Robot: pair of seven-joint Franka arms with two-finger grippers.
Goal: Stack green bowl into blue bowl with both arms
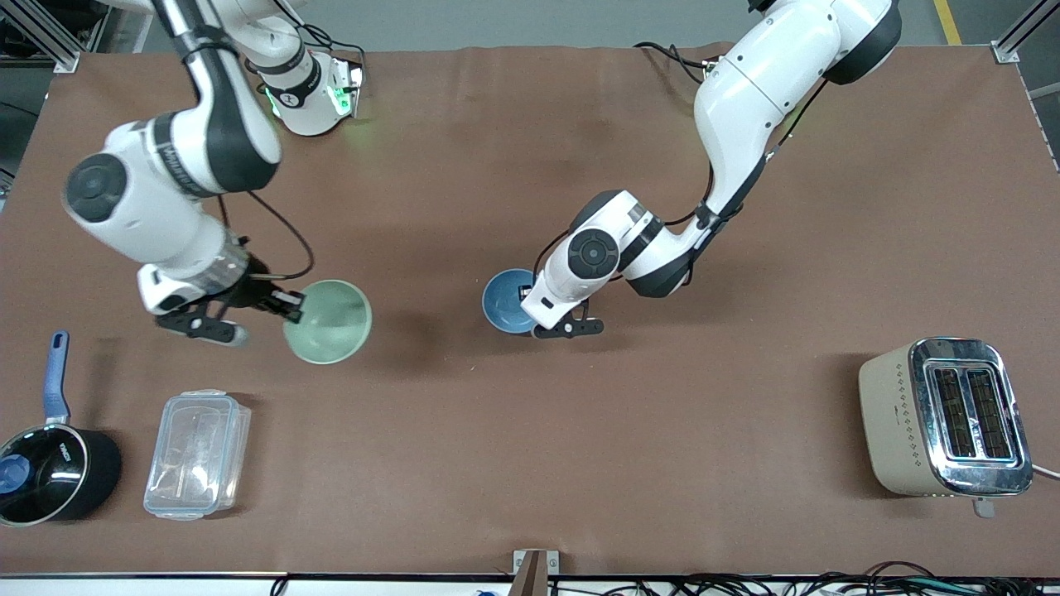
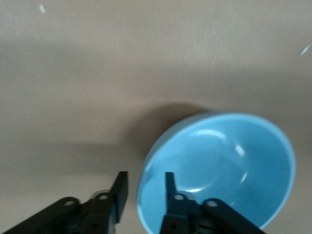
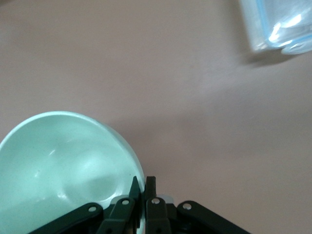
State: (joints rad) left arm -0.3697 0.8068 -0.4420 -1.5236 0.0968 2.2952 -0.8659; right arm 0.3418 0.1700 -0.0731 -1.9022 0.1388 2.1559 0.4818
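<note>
Next, my right gripper lets go of the green bowl once it is down inside the blue bowl (image 1: 516, 298) near the middle of the table.
The green bowl (image 1: 328, 321) hangs tilted above the table, toward the right arm's end. My right gripper (image 1: 293, 307) is shut on its rim. In the right wrist view the fingers (image 3: 152, 191) pinch the rim of the green bowl (image 3: 63, 165) at my right gripper (image 3: 144, 189). The blue bowl (image 1: 506, 300) sits near the table's middle. My left gripper (image 1: 531, 308) is at its rim, open. In the left wrist view my left gripper (image 2: 144, 187) straddles the rim of the blue bowl (image 2: 229, 161), with one finger (image 2: 169, 184) inside and one outside, a gap on each side.
A black saucepan with a blue handle (image 1: 50, 468) and a clear plastic container (image 1: 197, 454) stand near the front edge at the right arm's end; the container also shows in the right wrist view (image 3: 278, 24). A toaster (image 1: 944, 418) stands at the left arm's end.
</note>
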